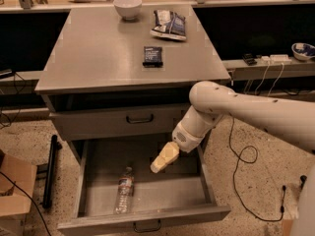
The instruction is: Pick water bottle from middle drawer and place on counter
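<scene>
Next, I close my gripper on the drawer water bottle's upper body (126, 179), below its white cap, in the open drawer.
The water bottle (124, 189), clear with a white cap and a dark label band, lies on its side in the left part of the open middle drawer (162, 193). My gripper (160, 161) hangs over the drawer's middle, pointing down and left, a short way right of and above the bottle, not touching it. The grey metal counter (103, 53) is the cabinet top above.
On the counter stand a white bowl (127, 7), a snack bag (169, 23) and a small dark packet (152, 55). The upper drawer (118, 122) is shut. A cardboard box (15, 191) and a black bar (49, 171) lie on the floor at left; cables trail at right.
</scene>
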Available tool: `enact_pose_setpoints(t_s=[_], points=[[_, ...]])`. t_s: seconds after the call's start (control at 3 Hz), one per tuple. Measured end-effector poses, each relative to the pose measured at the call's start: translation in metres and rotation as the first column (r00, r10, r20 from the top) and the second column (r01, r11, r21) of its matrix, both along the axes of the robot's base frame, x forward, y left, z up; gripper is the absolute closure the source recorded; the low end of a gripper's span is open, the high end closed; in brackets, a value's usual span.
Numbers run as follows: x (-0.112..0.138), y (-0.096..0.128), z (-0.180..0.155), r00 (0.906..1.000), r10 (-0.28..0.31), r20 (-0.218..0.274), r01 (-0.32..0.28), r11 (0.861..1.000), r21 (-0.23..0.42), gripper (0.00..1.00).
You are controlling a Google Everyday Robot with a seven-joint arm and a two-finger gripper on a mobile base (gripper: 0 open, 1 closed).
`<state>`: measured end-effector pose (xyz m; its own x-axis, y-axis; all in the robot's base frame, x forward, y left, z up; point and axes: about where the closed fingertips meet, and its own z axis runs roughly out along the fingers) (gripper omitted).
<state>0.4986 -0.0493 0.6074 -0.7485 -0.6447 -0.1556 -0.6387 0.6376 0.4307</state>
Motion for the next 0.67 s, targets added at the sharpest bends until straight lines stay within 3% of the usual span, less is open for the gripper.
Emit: enact_pose_setpoints(t_s=[0.33, 0.67], points=[[0.008, 0.036, -0.035, 0.9932, -0.107, -0.045, 0.112, 0.986, 0.120, 0.00], [0.027, 0.075, -0.072, 0.9581, -0.264, -0.111, 0.279, 0.950, 0.144, 0.00]])
